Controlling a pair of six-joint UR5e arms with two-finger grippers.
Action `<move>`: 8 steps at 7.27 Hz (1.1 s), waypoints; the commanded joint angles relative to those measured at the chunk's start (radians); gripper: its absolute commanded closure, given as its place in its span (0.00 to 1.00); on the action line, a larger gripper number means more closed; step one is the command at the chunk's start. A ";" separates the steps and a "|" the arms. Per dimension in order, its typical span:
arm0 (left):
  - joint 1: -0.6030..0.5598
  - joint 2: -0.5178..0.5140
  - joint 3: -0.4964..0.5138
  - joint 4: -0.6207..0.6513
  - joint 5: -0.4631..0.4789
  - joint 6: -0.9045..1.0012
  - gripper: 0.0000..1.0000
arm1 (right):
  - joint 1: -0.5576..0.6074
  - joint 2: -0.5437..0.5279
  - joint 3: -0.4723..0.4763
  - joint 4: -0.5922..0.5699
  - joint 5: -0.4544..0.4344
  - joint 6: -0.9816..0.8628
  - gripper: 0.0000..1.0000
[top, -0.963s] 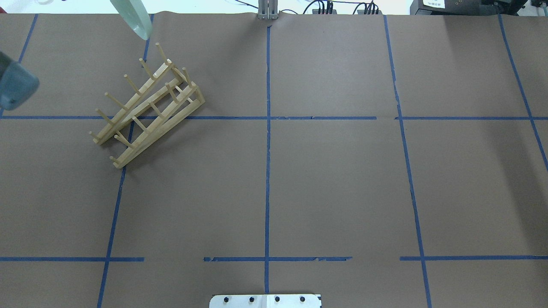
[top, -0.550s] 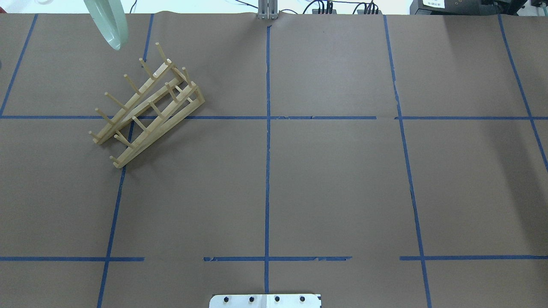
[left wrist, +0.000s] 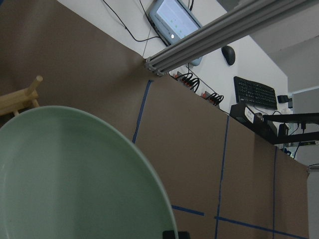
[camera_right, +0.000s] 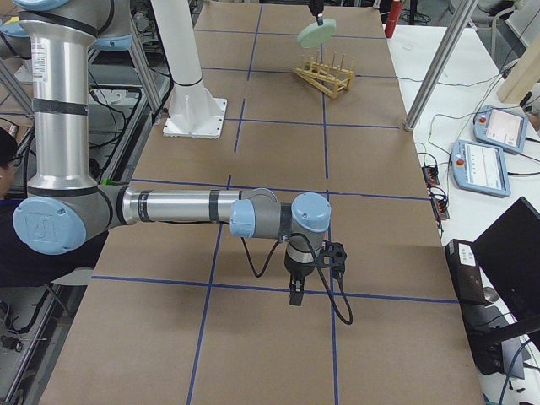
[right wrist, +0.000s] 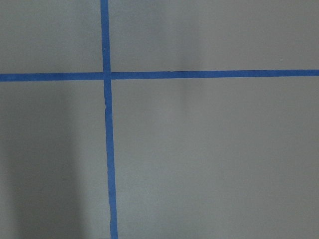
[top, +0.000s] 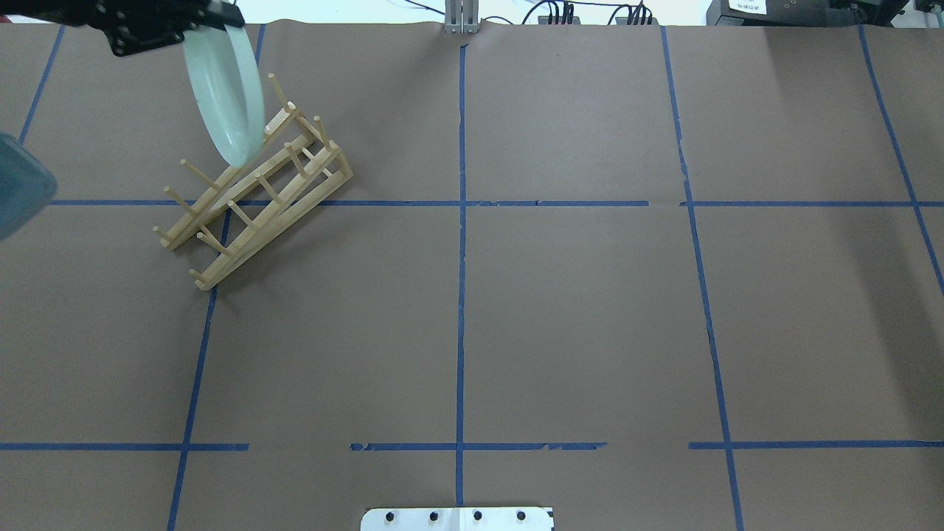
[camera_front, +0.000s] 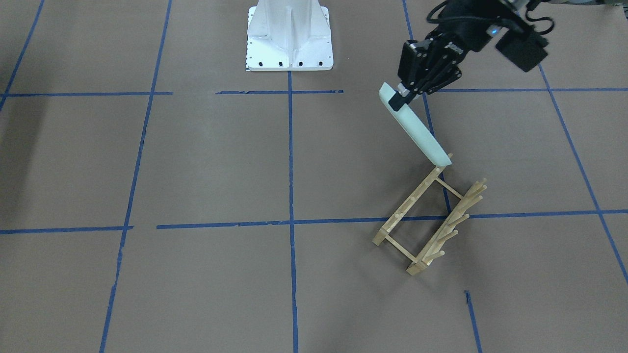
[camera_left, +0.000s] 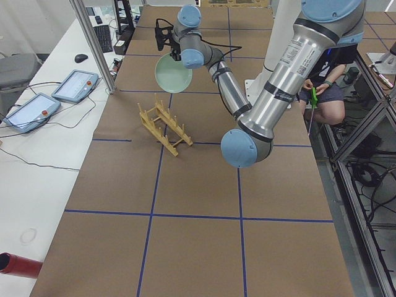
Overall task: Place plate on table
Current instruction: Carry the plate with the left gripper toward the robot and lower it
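Next, the left gripper releases the plate on the table (camera_front: 360, 149) between the wooden peg rack and white robot base.
My left gripper (camera_front: 397, 99) is shut on the upper rim of the pale mint-green plate (camera_front: 418, 130). It holds the plate tilted on edge in the air, with the lower rim just above the far end of the wooden peg rack (camera_front: 427, 220). In the overhead view the plate (top: 225, 99) hangs from the gripper (top: 221, 22) at the far left, over the rack (top: 254, 184). The plate (left wrist: 75, 174) fills the lower left of the left wrist view. The brown table (top: 575, 310) has blue tape lines. My right gripper (camera_right: 294, 295) hangs low over the table in the right side view only; I cannot tell whether it is open or shut.
The white robot base (camera_front: 289, 37) stands at the table's near edge. A blurred blue-grey arm joint (top: 18, 192) shows at the overhead view's left edge. Tablets (camera_left: 77, 83) and cables lie past the table's far edge. An aluminium post (camera_left: 93, 43) stands there.
The plate has come down and nearer, from the top edge of the overhead view to just above the rack. The black left gripper now shows at the top left.
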 commanded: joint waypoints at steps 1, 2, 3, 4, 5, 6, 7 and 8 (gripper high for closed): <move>0.236 -0.098 0.005 0.305 0.257 0.154 1.00 | 0.001 0.000 0.000 -0.002 0.000 -0.001 0.00; 0.287 -0.111 0.049 0.336 0.294 0.242 1.00 | -0.001 0.000 0.000 0.000 0.000 -0.001 0.00; 0.367 -0.110 0.098 0.359 0.401 0.334 1.00 | 0.001 0.000 0.000 0.000 0.000 -0.001 0.00; 0.448 -0.111 0.164 0.376 0.482 0.385 1.00 | -0.001 0.000 0.000 0.000 0.000 0.000 0.00; 0.488 -0.107 0.213 0.379 0.518 0.446 1.00 | 0.001 0.000 0.000 0.000 0.000 0.000 0.00; 0.506 -0.094 0.214 0.392 0.525 0.520 1.00 | 0.001 0.000 0.000 0.000 0.000 -0.001 0.00; 0.530 -0.096 0.215 0.425 0.573 0.564 1.00 | -0.001 0.000 0.000 0.000 0.000 -0.001 0.00; 0.551 -0.096 0.225 0.427 0.607 0.566 1.00 | -0.001 0.000 0.000 0.000 0.000 0.000 0.00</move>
